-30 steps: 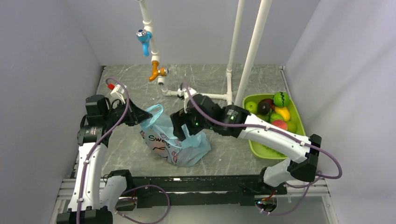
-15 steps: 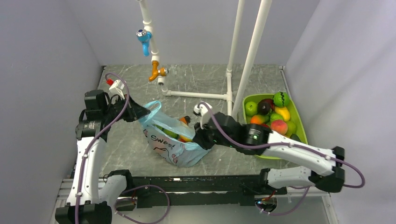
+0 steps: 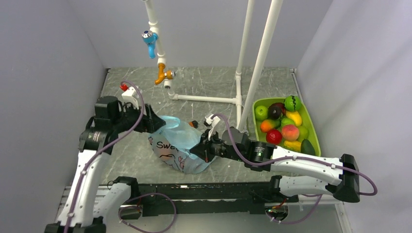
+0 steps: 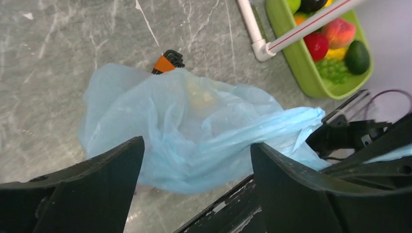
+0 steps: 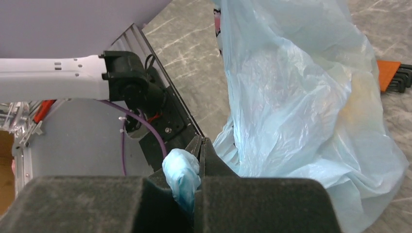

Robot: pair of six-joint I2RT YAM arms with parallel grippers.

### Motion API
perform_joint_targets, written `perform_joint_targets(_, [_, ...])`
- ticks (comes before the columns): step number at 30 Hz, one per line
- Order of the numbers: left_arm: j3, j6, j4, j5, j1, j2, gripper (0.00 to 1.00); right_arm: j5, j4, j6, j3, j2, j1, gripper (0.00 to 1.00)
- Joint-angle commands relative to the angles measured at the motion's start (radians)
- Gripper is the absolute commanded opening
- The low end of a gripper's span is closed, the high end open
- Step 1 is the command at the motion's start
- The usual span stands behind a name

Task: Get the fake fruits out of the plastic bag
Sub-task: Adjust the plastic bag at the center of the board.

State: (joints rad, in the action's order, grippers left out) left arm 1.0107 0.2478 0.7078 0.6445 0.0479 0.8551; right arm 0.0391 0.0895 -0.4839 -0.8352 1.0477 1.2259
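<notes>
My left gripper will take the bag's opposite rim (image 3: 168,122) and pull the opening wide first, because the bag's opening lies collapsed and only my right gripper is holding a fold.
The light-blue plastic bag (image 3: 177,143) lies slumped on the grey table, its mouth collapsed. My right gripper (image 3: 201,150) sits at the bag's near right side, shut on a bunched fold of its plastic (image 5: 182,174). At the bag's upper left, my left gripper (image 3: 153,124) is open; in its wrist view the bag (image 4: 194,121) lies past the spread fingers (image 4: 291,184), and a stretched strip of plastic touches the right one. A faint yellowish shape (image 4: 200,96) shows through the plastic. Several fake fruits (image 3: 284,124) lie in the green tray (image 3: 256,104).
An orange-handled hex key set (image 3: 194,124) lies just behind the bag. A white pipe frame (image 3: 262,53) stands at the back, with blue and orange fittings (image 3: 151,41) hanging from one pipe. Grey walls close in both sides.
My left gripper opened and let go of the bag's handle. My right arm came down to the bag's near right side and shut on the plastic. The bag's mouth collapsed over the fruits.
</notes>
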Motion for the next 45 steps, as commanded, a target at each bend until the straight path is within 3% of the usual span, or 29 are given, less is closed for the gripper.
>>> perform_joint_targets(1, [0.099,-0.079,0.167,-0.526,0.217,-0.091,0.94,-0.017,-0.118,-0.014,-0.065,0.024,0.006,0.00])
perform_joint_targets(3, [0.110,-0.063,0.195,-0.703,0.319,-0.115,0.99,-0.009,-0.102,-0.010,-0.072,0.027,0.007,0.00])
perform_joint_targets(7, [0.123,-0.013,0.198,-0.938,0.507,-0.127,0.99,-0.002,-0.094,-0.022,-0.064,0.009,0.005,0.00])
perform_joint_targets(12, [0.133,-0.004,0.179,-1.215,0.847,-0.059,0.99,0.018,-0.106,-0.050,-0.026,-0.032,0.006,0.00])
perform_joint_targets(17, [0.040,-0.146,0.009,-1.244,1.078,-0.086,0.99,0.032,-0.095,-0.057,-0.011,-0.065,0.006,0.00])
perform_joint_targets(24, [0.005,-0.254,-0.052,-1.324,1.123,-0.038,0.99,0.037,-0.094,-0.053,-0.005,-0.093,0.006,0.00])
perform_joint_targets(31, [0.034,-0.382,0.029,-1.033,1.126,-0.076,0.99,0.031,-0.081,-0.057,0.013,-0.112,0.006,0.00])
perform_joint_targets(36, [0.092,-0.425,0.121,-0.941,1.126,-0.159,0.99,0.027,-0.086,-0.061,0.031,-0.127,0.006,0.00])
perform_joint_targets(45, [0.113,-0.478,0.202,-1.016,1.126,-0.176,0.99,0.013,-0.083,-0.052,0.028,-0.133,0.006,0.00])
